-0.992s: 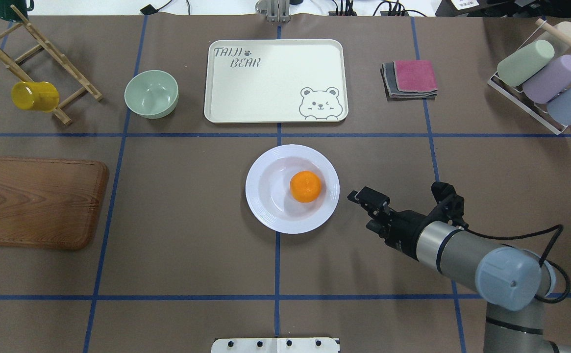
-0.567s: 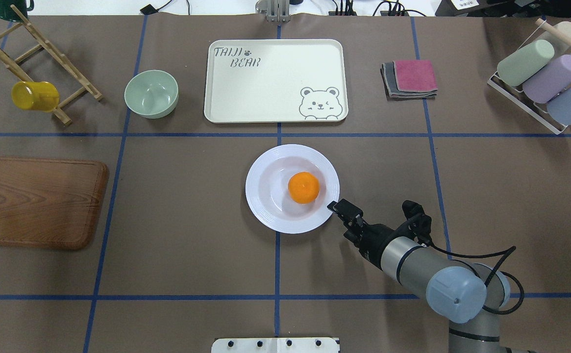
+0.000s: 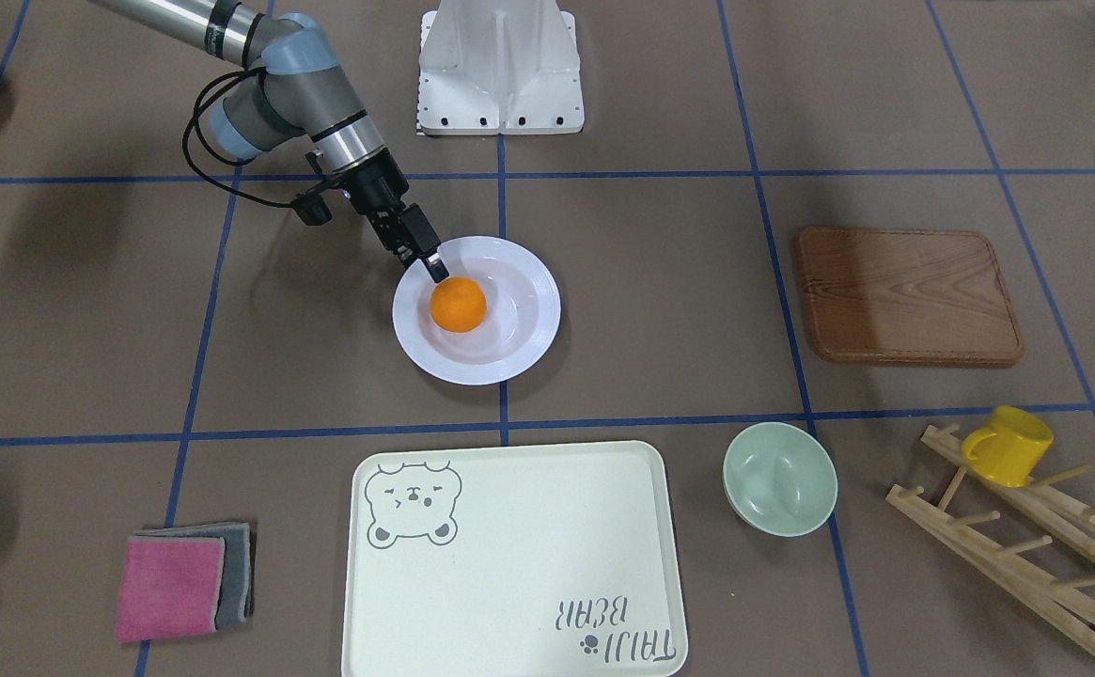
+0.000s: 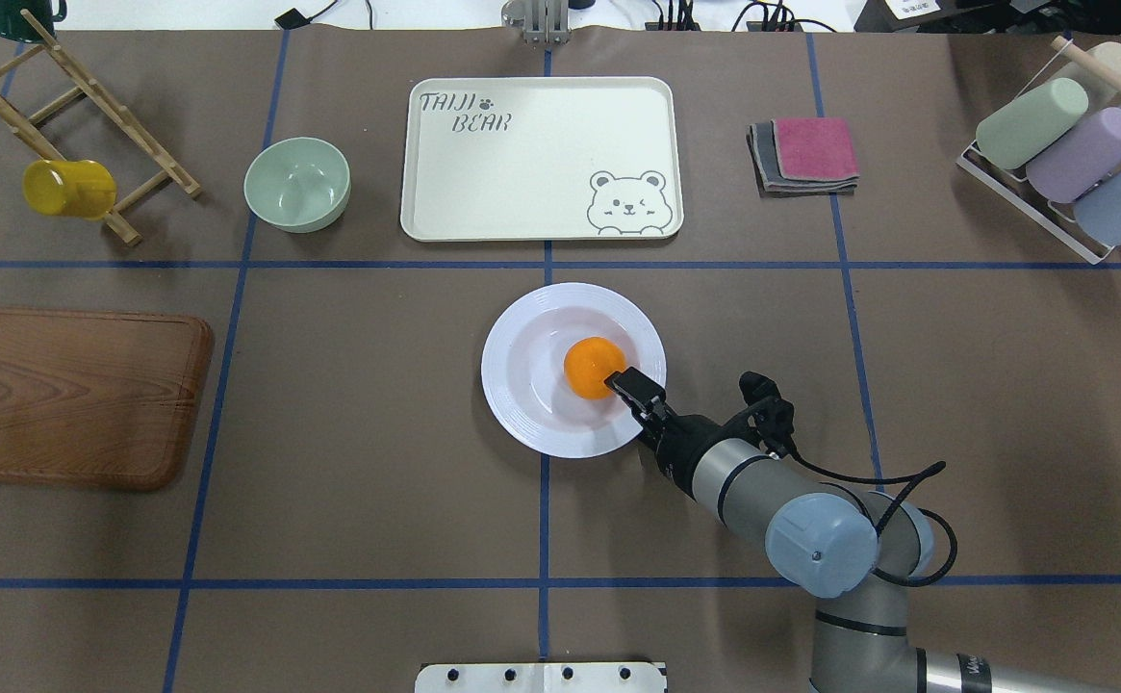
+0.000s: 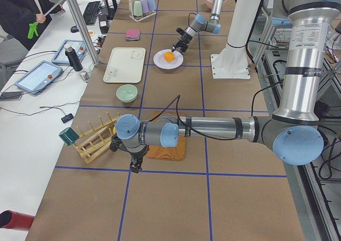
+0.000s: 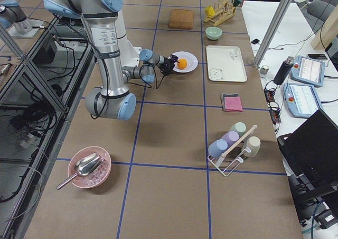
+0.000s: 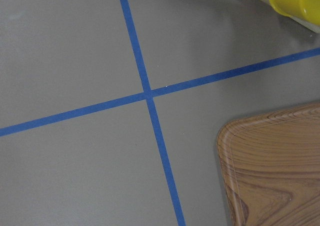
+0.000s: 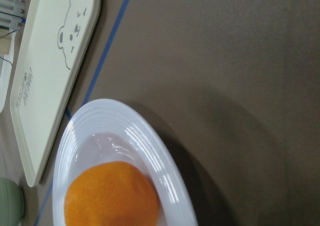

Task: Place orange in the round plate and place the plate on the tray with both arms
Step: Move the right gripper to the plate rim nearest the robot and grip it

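My open right gripper needs to back off and then take just the plate's rim (image 3: 414, 276) before lifting the plate, because its fingers reach past the plate's rim to the orange.
The orange (image 4: 591, 366) lies in the sunken centre of the white round plate (image 4: 512, 395), mid-table. The cream bear tray (image 4: 541, 154) sits beyond it and carries nothing. My right gripper (image 4: 629, 388) reaches over the plate's near-right rim, its tip close to the orange, and looks open. The right wrist view shows the orange (image 8: 110, 196), the plate rim (image 8: 150, 141) and the tray (image 8: 45, 96) but no fingers. My left gripper (image 5: 136, 166) hangs high beside the wooden board, seen only from the side, so I cannot tell its state.
A pale-green bowl (image 4: 297, 183) stands left of the tray, and folded cloths (image 4: 805, 154) lie to its right. A brown wooden board (image 4: 74, 395) lies at the left. A yellow mug (image 4: 67, 188) hangs on a wooden rack. A cup rack (image 4: 1065, 154) is far right.
My right arm has swung left, bringing its gripper from right of the plate to over the near-right rim beside the orange. The orange has shifted slightly left.
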Controlling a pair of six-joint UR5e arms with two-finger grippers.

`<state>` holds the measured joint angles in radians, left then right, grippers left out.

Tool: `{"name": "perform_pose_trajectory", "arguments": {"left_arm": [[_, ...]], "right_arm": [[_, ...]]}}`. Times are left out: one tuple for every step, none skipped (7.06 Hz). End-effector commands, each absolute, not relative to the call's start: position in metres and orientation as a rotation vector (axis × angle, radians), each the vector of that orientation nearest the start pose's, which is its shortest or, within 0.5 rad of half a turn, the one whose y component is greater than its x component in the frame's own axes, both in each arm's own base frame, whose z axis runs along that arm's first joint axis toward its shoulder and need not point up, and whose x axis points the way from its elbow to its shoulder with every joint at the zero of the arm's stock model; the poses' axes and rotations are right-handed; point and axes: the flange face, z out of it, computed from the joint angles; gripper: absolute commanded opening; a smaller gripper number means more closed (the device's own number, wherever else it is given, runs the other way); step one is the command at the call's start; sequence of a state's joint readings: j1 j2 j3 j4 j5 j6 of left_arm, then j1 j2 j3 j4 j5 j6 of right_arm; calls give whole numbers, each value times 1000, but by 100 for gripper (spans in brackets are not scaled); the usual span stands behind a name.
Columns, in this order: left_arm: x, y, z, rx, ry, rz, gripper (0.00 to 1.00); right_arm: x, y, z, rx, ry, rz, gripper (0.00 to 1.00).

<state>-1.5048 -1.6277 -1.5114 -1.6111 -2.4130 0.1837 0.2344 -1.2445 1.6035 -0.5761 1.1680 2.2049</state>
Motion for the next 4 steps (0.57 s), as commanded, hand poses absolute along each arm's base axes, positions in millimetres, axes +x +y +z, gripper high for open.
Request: {"name": "perform_pose_trajectory", "arguments": {"left_arm": [[-25,-521,649,88,841,251,100],[-25,-522,648,89,841,250,100],[-25,-522,647,90,841,251,100],[-25,-522,647,90,841,251,100]], "right_arm": [[-553,-314,347,75,-1456,989,0],[-546,-315,346,69,-1504,994,0],[-536,-316,349,69,-1537,995,0],[-532,-320,348,76,-1532,993,0]]}}
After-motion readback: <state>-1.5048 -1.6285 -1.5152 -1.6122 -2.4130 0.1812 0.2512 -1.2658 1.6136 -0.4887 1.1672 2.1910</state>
